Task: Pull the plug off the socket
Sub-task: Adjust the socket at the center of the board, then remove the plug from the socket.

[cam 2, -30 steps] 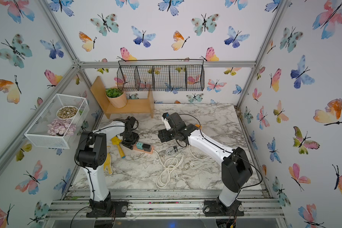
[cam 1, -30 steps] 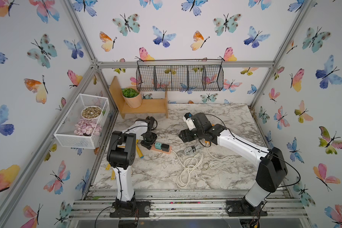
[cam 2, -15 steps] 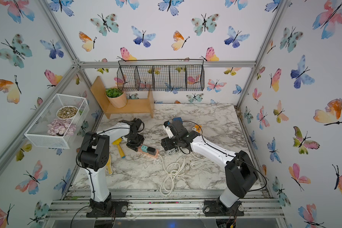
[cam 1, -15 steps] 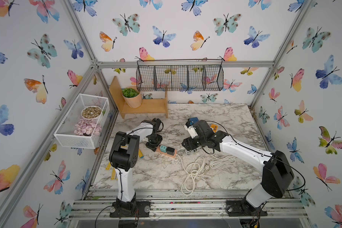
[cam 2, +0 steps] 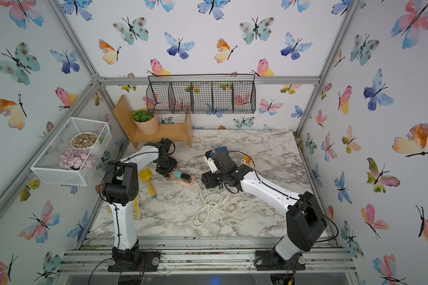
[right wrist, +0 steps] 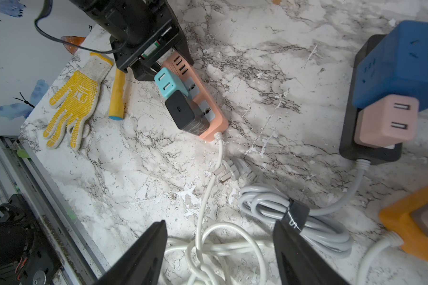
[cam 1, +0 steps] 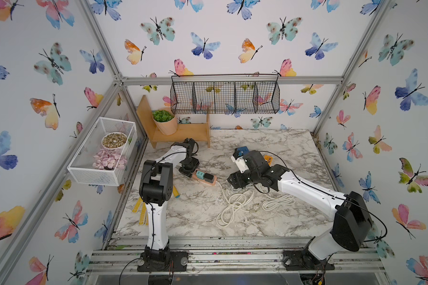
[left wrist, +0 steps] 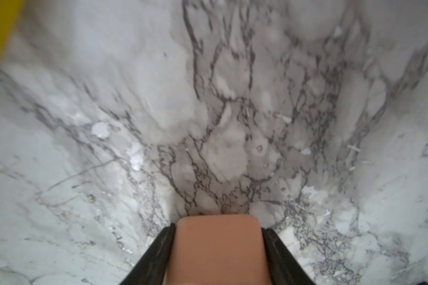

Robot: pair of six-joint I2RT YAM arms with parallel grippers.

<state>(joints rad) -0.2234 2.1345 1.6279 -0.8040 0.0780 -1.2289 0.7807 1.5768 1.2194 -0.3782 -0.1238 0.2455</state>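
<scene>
My left gripper will let go and press down on top of the salmon strip beside the teal plug (right wrist: 169, 82), as it holds just the far end of the strip now, before my right gripper pulls the black plug.
A salmon power strip, the socket (cam 1: 212, 180) (right wrist: 214, 116), lies on the marble left of centre. A teal plug (right wrist: 167, 82) and a black plug (right wrist: 183, 112) sit side by side in it. My left gripper (cam 1: 188, 170) (left wrist: 218, 225) is shut on the strip's far end; in the left wrist view its black fingers (left wrist: 158, 246) press both sides of the strip (left wrist: 218, 249). My right gripper (cam 1: 234, 182) (right wrist: 220, 227) hangs open to the right of the strip, over its looped white cord (right wrist: 208, 244). Nothing is between its fingers.
A yellow glove (right wrist: 72, 103) and a yellow-handled tool (right wrist: 118, 93) lie by the left table edge. A blue cube socket (right wrist: 400, 69) with a pink adapter, an orange socket (right wrist: 410, 222) and a bundled grey cord (right wrist: 294, 222) crowd the right. A wooden shelf (cam 1: 183, 133) stands at the back.
My right gripper has come forward and down over the white cord, then stayed still. My left gripper has shifted the power strip slightly while keeping hold of it.
</scene>
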